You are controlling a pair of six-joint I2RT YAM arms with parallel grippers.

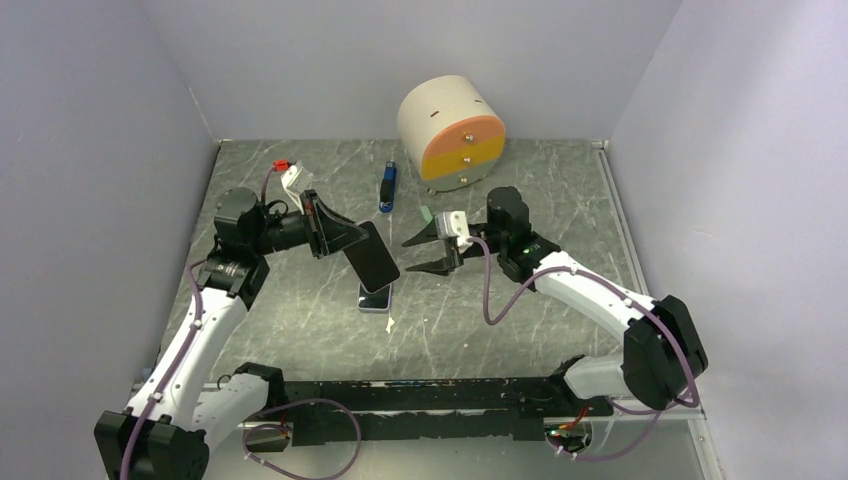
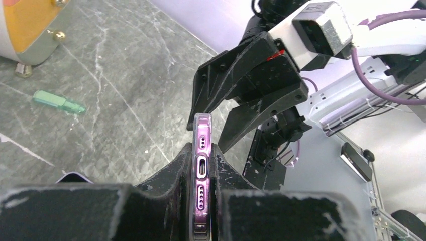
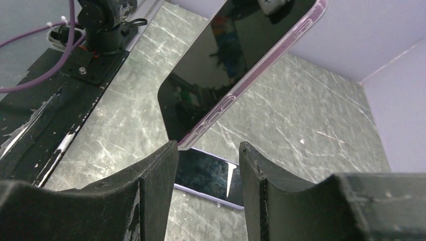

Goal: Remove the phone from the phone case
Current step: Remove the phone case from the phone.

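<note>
My right gripper should center itself on the phone's lower corner, which hangs near the edge of its opening, and pinch the case's rim (image 3: 197,134) there to peel it.
My left gripper (image 1: 352,240) is shut on a phone in a clear case (image 1: 374,257) and holds it tilted above the table, screen towards the right arm. In the left wrist view the purple phone edge with its port (image 2: 202,168) sits clamped between the fingers, the clear case rim around it. My right gripper (image 1: 410,256) is open and empty, just right of the phone's lower end. In the right wrist view the phone's black screen (image 3: 226,60) hangs above and ahead of the open gripper (image 3: 207,150), its lower corner by the left fingertip.
A second dark slab with a lilac edge (image 1: 375,298) lies flat on the table under the held phone; it also shows in the right wrist view (image 3: 208,175). A cylinder with an orange and yellow face (image 1: 452,132), a blue object (image 1: 387,187) and a green piece (image 1: 426,213) lie behind.
</note>
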